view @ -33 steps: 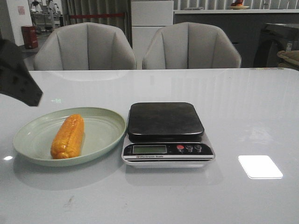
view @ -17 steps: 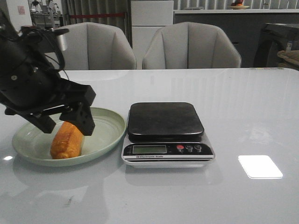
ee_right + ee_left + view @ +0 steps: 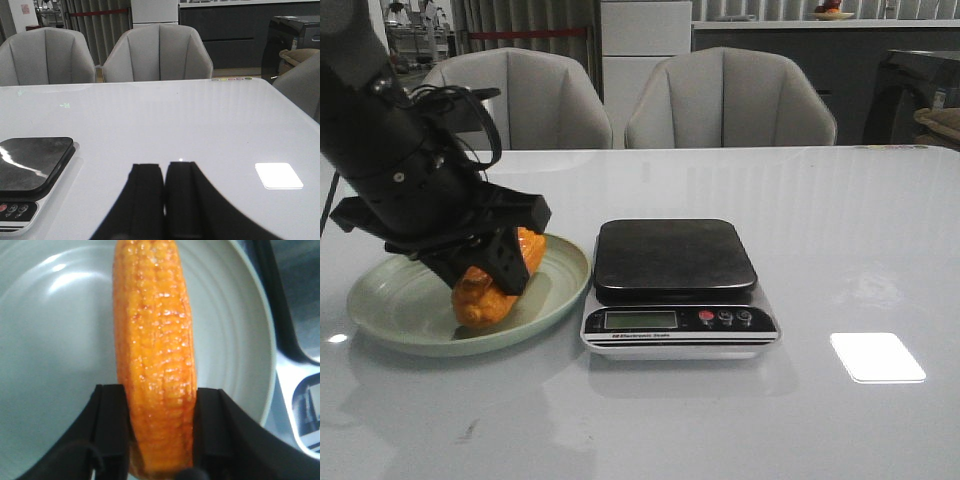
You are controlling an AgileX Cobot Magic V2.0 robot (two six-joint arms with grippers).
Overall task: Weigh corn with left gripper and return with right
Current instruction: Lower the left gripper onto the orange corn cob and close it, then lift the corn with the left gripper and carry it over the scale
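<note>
I need to use my left gripper to set the corn, now over the pale green plate, down and let go of it on the middle of the kitchen scale's black platform (image 3: 665, 246).
The corn (image 3: 488, 296), an orange-yellow cob, is over the pale green plate (image 3: 390, 312) at the left of the table, one end raised. My left gripper (image 3: 485, 268) is shut on the corn. In the left wrist view its two black jaws press both sides of the corn (image 3: 155, 355) near its close end, with the plate (image 3: 60, 340) below. My right gripper (image 3: 164, 167) is shut with nothing in it, high over bare table right of the scale (image 3: 30, 160). It does not show in the front view.
A kitchen scale (image 3: 675, 255) with a black platform and a display stands just right of the plate, nothing on it. Its corner (image 3: 300, 395) shows in the left wrist view. Two grey chairs (image 3: 730, 95) stand behind the table's far edge.
My left arm has come in from the left, dropped onto the plate and shut on the corn. The corn has shifted right and tilted up.
</note>
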